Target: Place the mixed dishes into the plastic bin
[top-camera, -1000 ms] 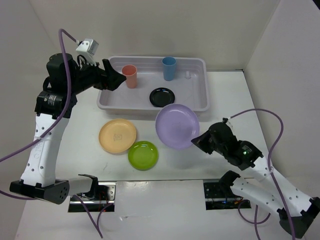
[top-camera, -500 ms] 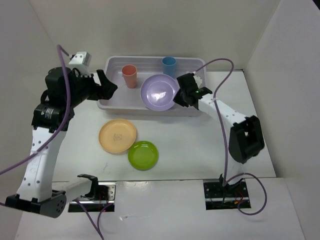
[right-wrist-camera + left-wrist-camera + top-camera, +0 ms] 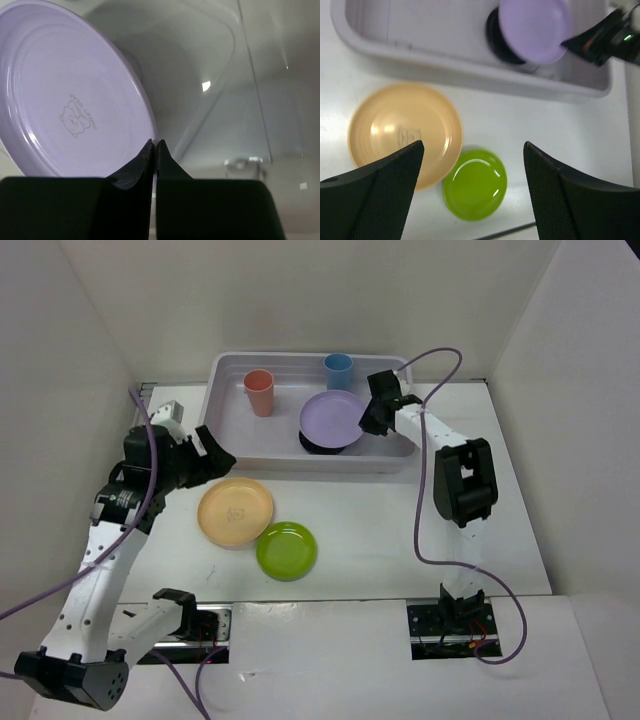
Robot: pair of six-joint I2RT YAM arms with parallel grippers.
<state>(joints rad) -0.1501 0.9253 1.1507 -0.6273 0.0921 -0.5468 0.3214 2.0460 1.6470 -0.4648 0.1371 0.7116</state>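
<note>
Next, my left gripper will go to the pale orange plate's near rim [image 3: 211, 537], on the plate's side away from the bin, and close there.
The plastic bin [image 3: 300, 461] stands at the back of the table and holds a coral-red cup [image 3: 259, 392] and a blue cup [image 3: 338, 370]. My right gripper [image 3: 372, 421] is shut on the rim of the lilac plate [image 3: 332, 416], holding it tilted inside the bin over the small black plate [image 3: 316, 446]. In the right wrist view the fingertips [image 3: 154, 145] pinch the lilac plate [image 3: 70, 95]. My left gripper [image 3: 213, 454] hangs open and empty, left of the bin, above the pale orange plate [image 3: 235, 511] and lime green plate [image 3: 286, 550]. The left wrist view shows both plates [image 3: 402, 132] [image 3: 475, 185] on the table.
White walls close in the table on the left, back and right. The right arm's cable [image 3: 430, 490] loops over the table to the right of the bin. The arm bases [image 3: 190, 615] sit at the near edge.
My right arm carried the lilac plate from in front of the bin into it and lowered it over the black plate. My left gripper drew back from the bin toward the orange plate.
</note>
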